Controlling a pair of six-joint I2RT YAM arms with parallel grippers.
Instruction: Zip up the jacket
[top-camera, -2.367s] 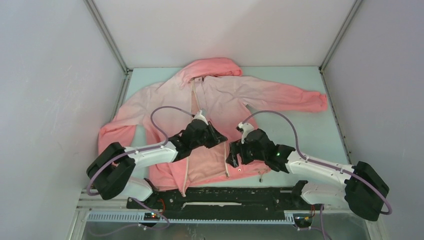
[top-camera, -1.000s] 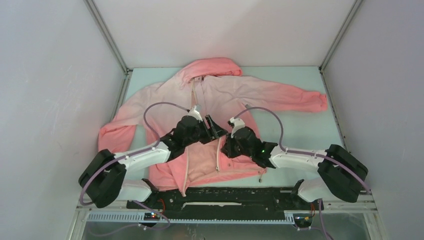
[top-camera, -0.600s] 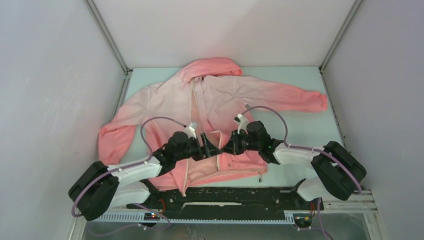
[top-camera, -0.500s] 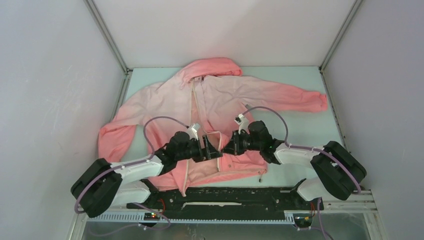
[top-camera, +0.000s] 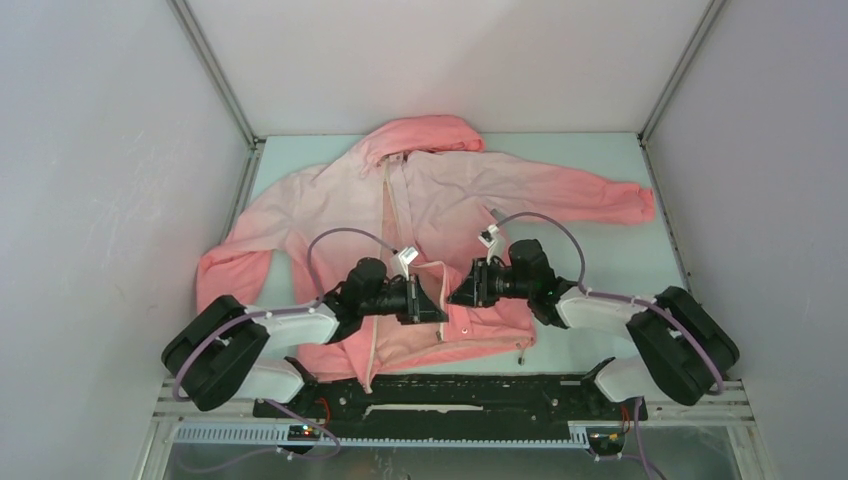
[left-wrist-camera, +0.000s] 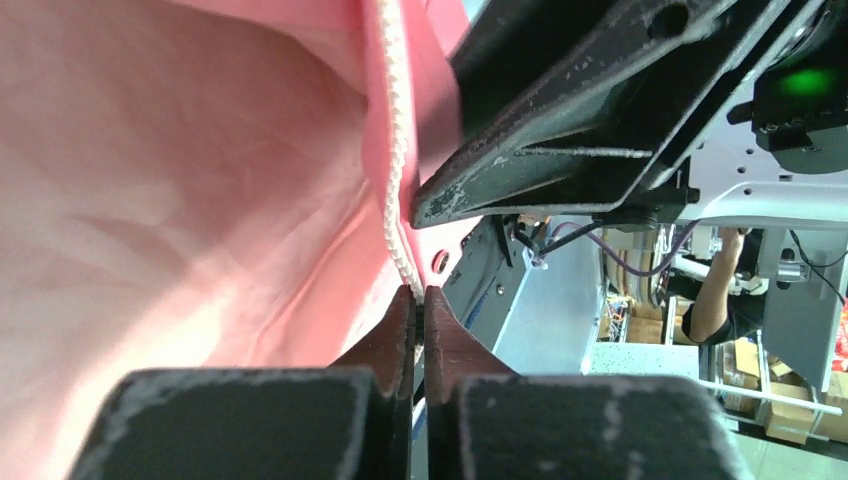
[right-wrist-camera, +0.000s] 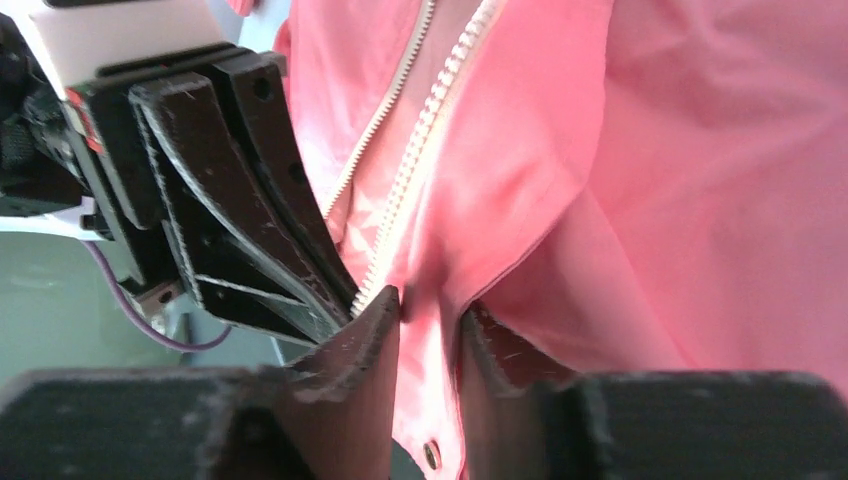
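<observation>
My right gripper will open and take the zipper's lower end (left-wrist-camera: 407, 268), because its fingers are around the fold of fabric beside the zipper teeth.
The pink jacket (top-camera: 440, 190) lies face up on the table, hood at the back, its front unzipped with the right panel's edge folded over. My left gripper (top-camera: 428, 307) is low on that panel. In the left wrist view it (left-wrist-camera: 418, 297) is shut on the whitish zipper teeth (left-wrist-camera: 392, 150) at the fabric's edge. My right gripper (top-camera: 458, 295) faces it, tips almost touching. In the right wrist view its jaws (right-wrist-camera: 430, 315) stand a little apart around a fold of pink fabric beside the zipper (right-wrist-camera: 425, 130). The left gripper's black fingers (right-wrist-camera: 240, 200) are just beyond.
The jacket's sleeves reach out to the right (top-camera: 600, 200) and the left (top-camera: 225, 270). Teal table (top-camera: 600, 270) shows beside the hem. A black rail (top-camera: 450, 395) runs along the near edge. Grey walls enclose three sides.
The left gripper came down the front toward the hem. The left gripper opened wide, then shut on the zipper edge. The right jaws, wide open before, have nearly closed.
</observation>
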